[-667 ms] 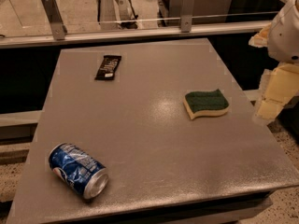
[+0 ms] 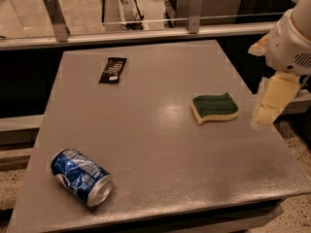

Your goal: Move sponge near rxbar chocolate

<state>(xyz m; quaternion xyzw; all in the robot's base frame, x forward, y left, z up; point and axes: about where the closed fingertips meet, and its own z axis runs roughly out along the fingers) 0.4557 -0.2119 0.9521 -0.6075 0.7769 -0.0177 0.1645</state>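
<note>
My right gripper should close on the end (image 2: 231, 106) of the sponge that is farther away from the blue soda can.
The sponge (image 2: 215, 107), dark green on top over a pale yellow base, lies flat on the right side of the grey table (image 2: 146, 144). The rxbar chocolate (image 2: 112, 70), a slim black-brown bar, lies flat at the far left of the table, well apart from the sponge. My gripper (image 2: 270, 103) hangs at the table's right edge, a short way to the right of the sponge and not touching it. It holds nothing that I can see.
A blue soda can (image 2: 81, 176) lies on its side at the near left of the table. A rail with metal posts (image 2: 54, 14) runs behind the far edge. The floor drops away on the right.
My gripper has shifted a little to the left, closer to the sponge. The sponge, bar and can have not moved.
</note>
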